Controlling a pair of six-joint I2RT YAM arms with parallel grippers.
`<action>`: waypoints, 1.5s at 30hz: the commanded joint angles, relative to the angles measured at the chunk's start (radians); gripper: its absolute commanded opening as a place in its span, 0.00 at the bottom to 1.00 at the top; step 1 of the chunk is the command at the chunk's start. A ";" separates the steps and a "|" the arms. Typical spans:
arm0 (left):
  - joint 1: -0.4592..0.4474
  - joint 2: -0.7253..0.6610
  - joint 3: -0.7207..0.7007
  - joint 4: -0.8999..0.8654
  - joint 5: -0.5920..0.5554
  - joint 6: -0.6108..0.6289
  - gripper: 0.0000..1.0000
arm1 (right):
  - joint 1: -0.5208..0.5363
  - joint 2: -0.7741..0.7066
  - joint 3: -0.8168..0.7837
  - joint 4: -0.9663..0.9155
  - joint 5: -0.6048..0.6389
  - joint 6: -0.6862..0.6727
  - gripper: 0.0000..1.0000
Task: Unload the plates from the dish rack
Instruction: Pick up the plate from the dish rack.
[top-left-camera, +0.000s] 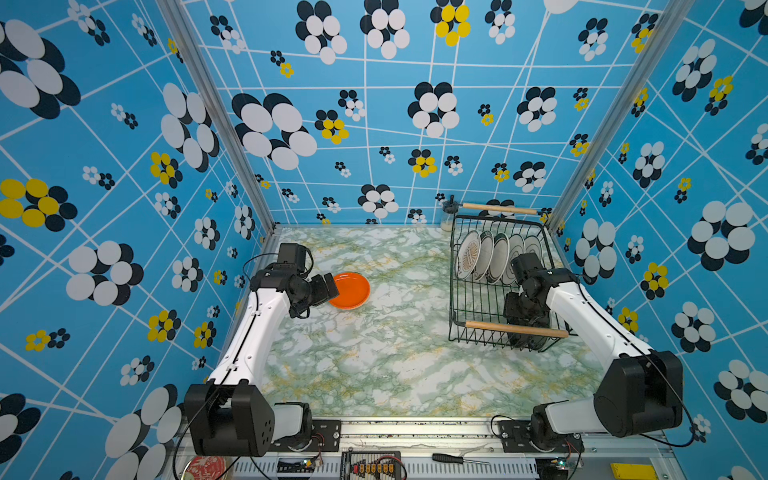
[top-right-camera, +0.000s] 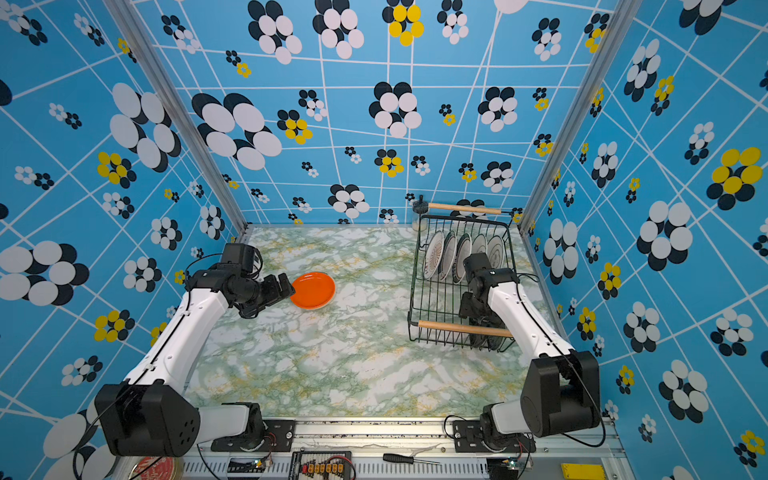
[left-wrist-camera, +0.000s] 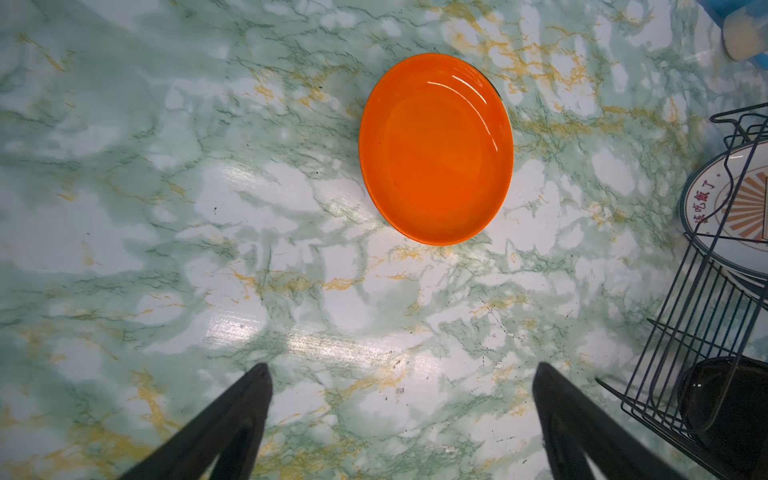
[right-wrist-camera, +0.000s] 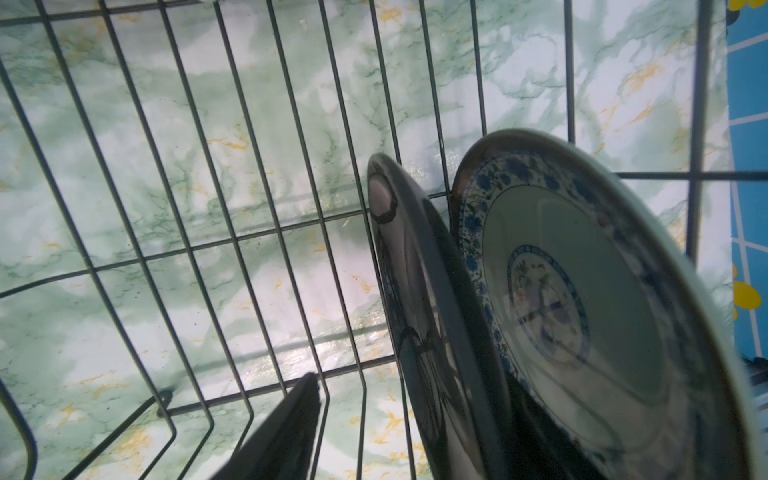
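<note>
The black plate will pass from one gripper to the other, so my left gripper should grab the black plate's edge (left-wrist-camera: 685, 400) opposite my right gripper.
The dish rack (top-left-camera: 451, 291) stands at the table's right side, and several white plates (top-left-camera: 484, 255) stand upright in its far half. An orange plate (top-left-camera: 353, 289) lies flat on the table at left centre. My left gripper (left-wrist-camera: 401, 374) hangs open and empty just beside it. My right gripper (right-wrist-camera: 411, 378) reaches down into the rack's near end. Its jaws straddle an upright black plate (right-wrist-camera: 415, 299), with a gap still showing on one side. A blue-patterned plate (right-wrist-camera: 582, 291) leans right behind the black one.
A small glass jar (top-left-camera: 448, 216) stands behind the rack's far left corner. The rack's near wooden handle (top-left-camera: 515, 329) crosses in front of my right gripper. A screwdriver (top-left-camera: 457, 459) and a red tin (top-left-camera: 203, 467) lie on the front rail. Patterned walls enclose three sides.
</note>
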 joint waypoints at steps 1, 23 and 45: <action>0.007 -0.015 -0.004 0.009 0.018 0.004 0.99 | -0.007 0.006 -0.020 0.027 -0.009 -0.017 0.63; 0.004 0.000 0.035 -0.004 0.039 -0.021 0.99 | -0.009 -0.039 -0.078 0.063 0.027 -0.098 0.20; -0.025 0.016 0.048 0.009 0.112 -0.010 0.99 | -0.010 -0.098 0.113 -0.085 0.031 -0.163 0.03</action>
